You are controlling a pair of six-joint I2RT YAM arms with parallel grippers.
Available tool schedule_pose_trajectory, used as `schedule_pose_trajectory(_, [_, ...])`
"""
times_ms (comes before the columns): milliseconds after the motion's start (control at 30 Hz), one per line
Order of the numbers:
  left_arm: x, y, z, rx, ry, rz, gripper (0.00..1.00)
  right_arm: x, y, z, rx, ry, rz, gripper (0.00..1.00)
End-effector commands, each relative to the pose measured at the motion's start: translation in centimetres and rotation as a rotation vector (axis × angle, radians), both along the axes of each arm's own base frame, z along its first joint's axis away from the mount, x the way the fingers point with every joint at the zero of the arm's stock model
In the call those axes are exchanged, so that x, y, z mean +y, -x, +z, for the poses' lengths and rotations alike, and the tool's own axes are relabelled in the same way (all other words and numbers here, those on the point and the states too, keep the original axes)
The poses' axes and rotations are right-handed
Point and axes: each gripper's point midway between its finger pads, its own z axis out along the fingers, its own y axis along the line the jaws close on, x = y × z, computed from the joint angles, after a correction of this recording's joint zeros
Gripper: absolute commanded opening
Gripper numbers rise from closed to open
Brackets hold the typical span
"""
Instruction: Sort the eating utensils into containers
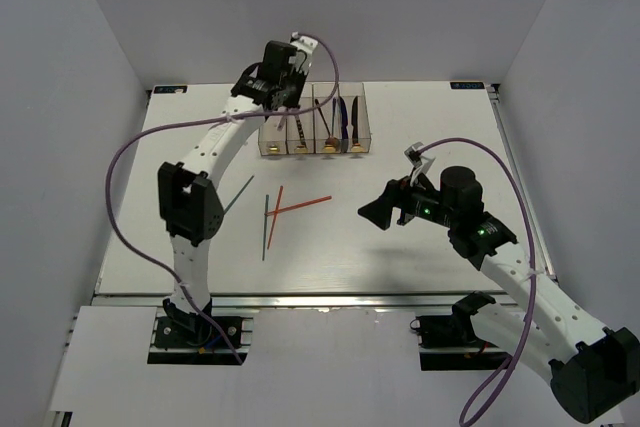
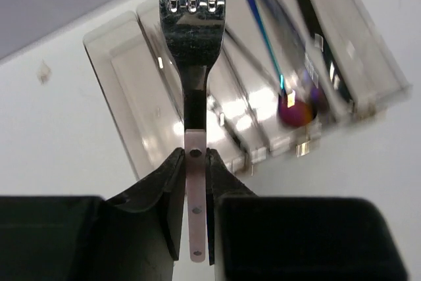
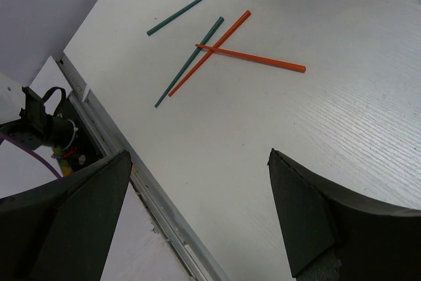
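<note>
The robot's left gripper should release the silver fork beside the black-and-silver-handled utensil (image 1: 293, 121) (image 2: 187, 100), in the bin next to the empty end bin.
My left gripper (image 2: 195, 156) is shut on the pale handle of a silver fork (image 2: 193, 37), tines pointing away, above the left end of the clear containers (image 2: 125, 90). In the top view it (image 1: 283, 95) hovers over the leftmost bin of the containers (image 1: 366, 127). An iridescent blue utensil (image 2: 270, 44) and a dark knife (image 2: 316, 24) lie in the bins further right. Two red chopsticks (image 1: 303, 206) (image 3: 209, 52) and two teal chopsticks (image 1: 266, 227) (image 3: 189, 7) lie on the table. My right gripper (image 1: 375, 212) (image 3: 200, 162) is open and empty, right of the chopsticks.
The white table (image 1: 420, 247) is walled on the left, back and right. Its metal front rail (image 3: 125, 156) shows in the right wrist view, with the left arm's base and cable (image 3: 46, 123) beyond it. The left arm's elbow (image 1: 185, 202) stands beside the leftmost teal chopstick.
</note>
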Motion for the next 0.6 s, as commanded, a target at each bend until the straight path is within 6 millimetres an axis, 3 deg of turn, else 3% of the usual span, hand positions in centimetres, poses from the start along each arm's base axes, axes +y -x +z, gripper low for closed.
schedule_pose_trajectory(0, [-0.3, -4.5, 3.6, -0.088, 0.161, 0.224, 0.0, 0.0, -0.5, 2.2, -0.053, -0.039, -0.027, 0.89])
schedule_pose_trajectory(33, [-1.0, -5.8, 2.3, -0.079, 0.185, 0.251, 0.0, -0.1, -0.5, 2.2, -0.057, -0.037, -0.029, 0.89])
schedule_pose_trajectory(133, [-1.3, -7.9, 3.9, -0.174, 0.271, 0.308, 0.0, -0.4, -0.7, 1.8, -0.053, -0.02, -0.049, 0.89])
schedule_pose_trajectory(167, [-1.4, -8.1, 3.7, -0.185, 0.282, 0.313, 0.02, -0.5, -0.7, 1.6, -0.054, -0.01, -0.053, 0.89])
schedule_pose_trajectory(200, [-1.5, -8.2, 2.3, -0.172, 0.28, 0.314, 0.04, -0.6, -0.7, 1.5, -0.053, -0.006, -0.055, 0.89])
schedule_pose_trajectory(233, [-1.7, -8.6, 2.7, -0.198, 0.303, 0.312, 0.04, -0.6, -0.8, 1.4, -0.052, -0.003, -0.057, 0.89])
schedule_pose_trajectory(333, [-2.1, -9.0, 0.5, -0.175, 0.299, 0.303, 0.04, -0.7, -0.8, 1.2, -0.05, 0.009, -0.058, 0.89])
schedule_pose_trajectory(467, [-2.3, -9.4, -0.9, -0.158, 0.296, 0.291, 0.04, -0.8, -1.0, 0.7, -0.047, 0.024, -0.065, 0.89])
schedule_pose_trajectory(567, [-1.9, -9.6, -1.6, -0.164, 0.292, 0.288, 0.11, -0.6, -1.0, 0.6, -0.041, 0.024, -0.055, 0.89])
